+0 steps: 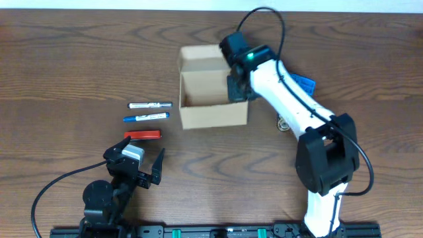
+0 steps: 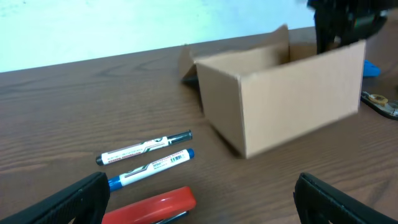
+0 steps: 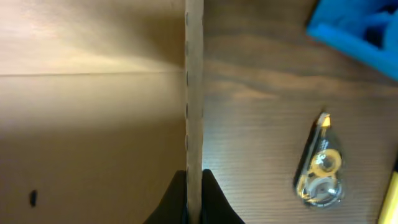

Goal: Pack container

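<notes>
I will let go of the container, as it sits crooked with its side pinched in my right gripper, then take hold again of the container's side [image 3: 194,118] and turn the container square before packing.
The container [image 1: 213,116] is an open tan cardboard box at the table's middle back, its flap lid folded away behind. My right gripper [image 1: 236,86] is shut on its right wall. In the right wrist view both black fingers [image 3: 211,202] pinch the wall's thin edge [image 3: 194,93], one inside the box and one outside. My left gripper [image 1: 139,157] stands open near the front left, just in front of a red stapler [image 2: 152,206]. Past the stapler lie a blue-capped marker [image 2: 152,168] and a black-capped marker [image 2: 146,147], with the container [image 2: 292,106] beyond them.
To the right of the box lie a correction tape roller [image 3: 320,165] and a blue object [image 3: 360,28]. A yellow thing [image 3: 393,193] shows at the right wrist view's edge. The markers [image 1: 150,105] and the stapler [image 1: 143,135] sit left of the box.
</notes>
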Robot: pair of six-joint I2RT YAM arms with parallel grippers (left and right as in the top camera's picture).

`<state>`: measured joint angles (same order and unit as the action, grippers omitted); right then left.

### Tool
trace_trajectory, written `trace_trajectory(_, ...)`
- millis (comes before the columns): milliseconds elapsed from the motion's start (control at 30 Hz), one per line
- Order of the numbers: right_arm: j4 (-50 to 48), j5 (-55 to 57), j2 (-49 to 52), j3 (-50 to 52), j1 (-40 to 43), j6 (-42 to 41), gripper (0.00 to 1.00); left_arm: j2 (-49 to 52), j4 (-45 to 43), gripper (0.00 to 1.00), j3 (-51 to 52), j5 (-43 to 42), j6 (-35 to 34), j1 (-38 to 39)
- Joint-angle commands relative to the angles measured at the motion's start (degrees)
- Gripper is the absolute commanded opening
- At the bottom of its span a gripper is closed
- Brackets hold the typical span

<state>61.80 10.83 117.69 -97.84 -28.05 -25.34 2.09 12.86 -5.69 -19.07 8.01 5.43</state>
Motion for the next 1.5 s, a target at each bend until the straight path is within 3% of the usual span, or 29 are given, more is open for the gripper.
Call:
trace_trajectory(0, -0.9, 2.9, -2.0, 3.8, 0.1, -1.4, 0.01, -0.4, 0.2, 0.95, 1.5, 0.2, 1.2, -0.3)
trace_trajectory(267, -7.2, 2.9, -8.3, 14.1, 0.1, -0.4, 0.01, -0.4, 0.2, 0.95, 1.5, 0.2, 1.2, -0.3)
trace_trajectory(600, -8.0, 1.9, -9.4, 17.4, -0.3, -0.8, 0.01, -0.4, 0.2, 0.95, 1.5, 0.2, 1.2, -0.3)
trace_trajectory(633, -7.8, 1.5, -9.4, 17.4, -0.3, -0.7, 0.12, -0.4, 0.2, 0.95, 1.5, 0.2, 1.2, -0.3)
trace_trajectory(733, -7.8, -1.0, -9.7, 17.4, -0.5, -0.7, 0.75, -0.4, 0.2, 0.95, 1.5, 0.2, 1.2, -0.3)
trace_trajectory(767, -7.8, -1.6, -10.1, 17.4, -0.5, -0.7, 0.86, -0.4, 0.2, 0.95, 1.5, 0.2, 1.2, -0.3)
trace_trajectory(1033, -8.5, 1.2, -21.4, 17.2, -0.3, 7.0, 0.92, -0.4, 0.2, 0.95, 1.5, 0.2, 1.2, -0.3)
trace_trajectory(1167, -10.1, 5.8, -29.0, 17.3, 0.9, 17.4, 0.99, -0.4, 0.2, 0.95, 1.5, 0.2, 1.2, -0.3)
trace_trajectory(1267, -10.6, 0.4, -32.2, 17.3, 3.2, 24.1, 0.99, -0.4, 0.2, 0.95, 1.5, 0.2, 1.2, -0.3)
trace_trajectory(1367, -8.2, -2.2, -32.6, 17.3, 5.3, 22.4, 0.99, -0.4, 0.2, 0.95, 1.5, 0.2, 1.2, -0.3)
trace_trajectory(1467, -4.6, -3.1, -30.9, 17.6, 6.1, 12.8, 0.99, -0.4, 0.2, 0.95, 1.5, 0.2, 1.2, -0.3)
